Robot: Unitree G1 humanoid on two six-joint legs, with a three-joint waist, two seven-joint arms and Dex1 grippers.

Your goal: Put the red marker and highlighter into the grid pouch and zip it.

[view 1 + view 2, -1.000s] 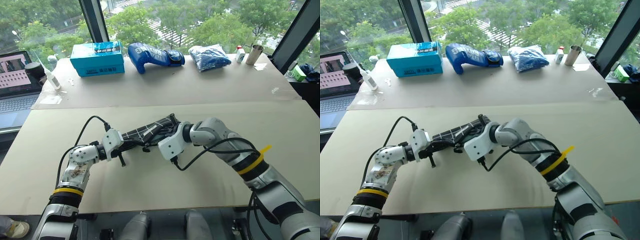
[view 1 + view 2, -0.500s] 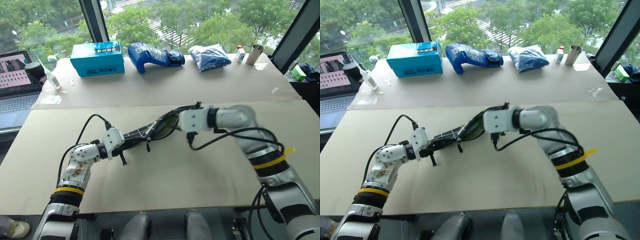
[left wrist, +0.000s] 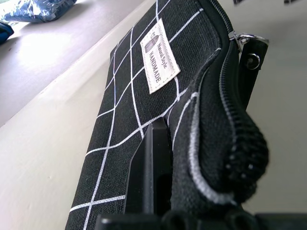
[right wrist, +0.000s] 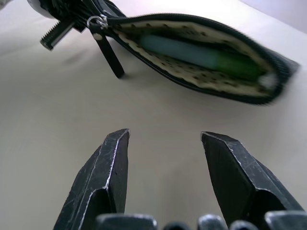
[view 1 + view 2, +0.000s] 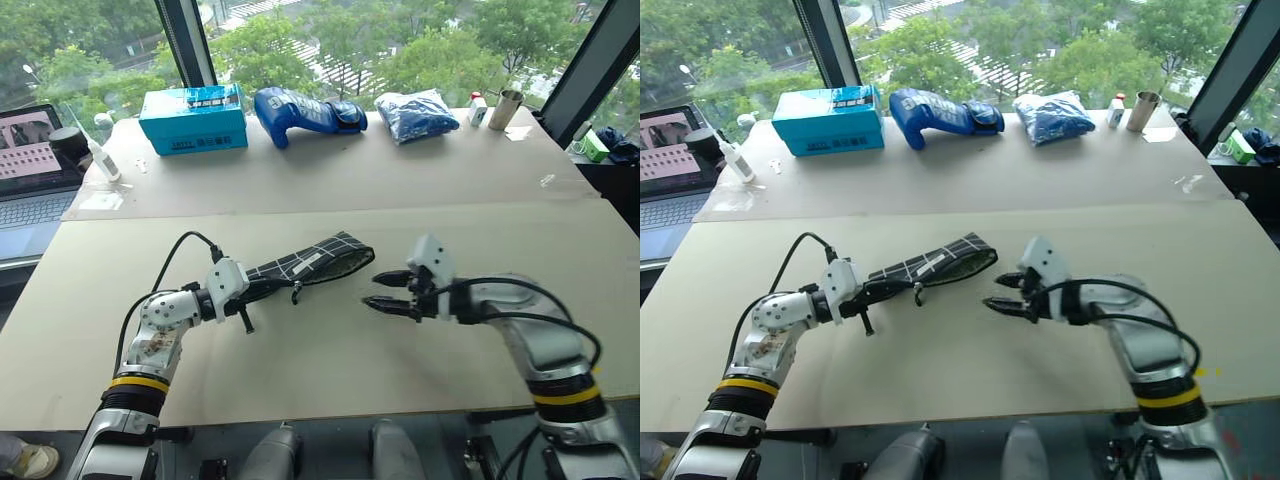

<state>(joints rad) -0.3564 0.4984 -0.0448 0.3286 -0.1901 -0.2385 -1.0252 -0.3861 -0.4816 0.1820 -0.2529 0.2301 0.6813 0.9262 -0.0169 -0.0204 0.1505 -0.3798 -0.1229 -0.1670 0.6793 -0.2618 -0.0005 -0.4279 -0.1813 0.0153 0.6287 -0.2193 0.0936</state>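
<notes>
The pouch's opening is gaping and the zipper pull strap is beside my left gripper, so next my right gripper takes the strap (image 5: 296, 294) and pulls it to the pouch's loose end.
The grid pouch (image 5: 312, 262), black with white lines and a small white label (image 3: 159, 56), lies slanted over the beige table. My left gripper (image 5: 252, 291) is shut on its near left end, one finger (image 3: 151, 177) pressed against the fabric. The pouch's mouth (image 4: 201, 57) gapes open, and the green highlighter (image 4: 201, 56) lies inside on the dotted lining. The zipper pull strap (image 4: 109, 53) hangs at the left end. My right gripper (image 5: 371, 289) hovers open just right of the pouch's free end, holding nothing, its fingertips (image 4: 118, 140) apart. The red marker is hidden from view.
Along the far side of the table stand a teal box (image 5: 193, 117), a blue boxing glove, a blue bag, a metal cup (image 5: 510, 108) and a white bottle (image 5: 105, 160). A laptop (image 5: 30, 160) sits at far left.
My right gripper has let go of the pouch's open end, rolled over and drawn back to the right and down. The pouch's free end has sunk to the table. The left arm stayed put.
</notes>
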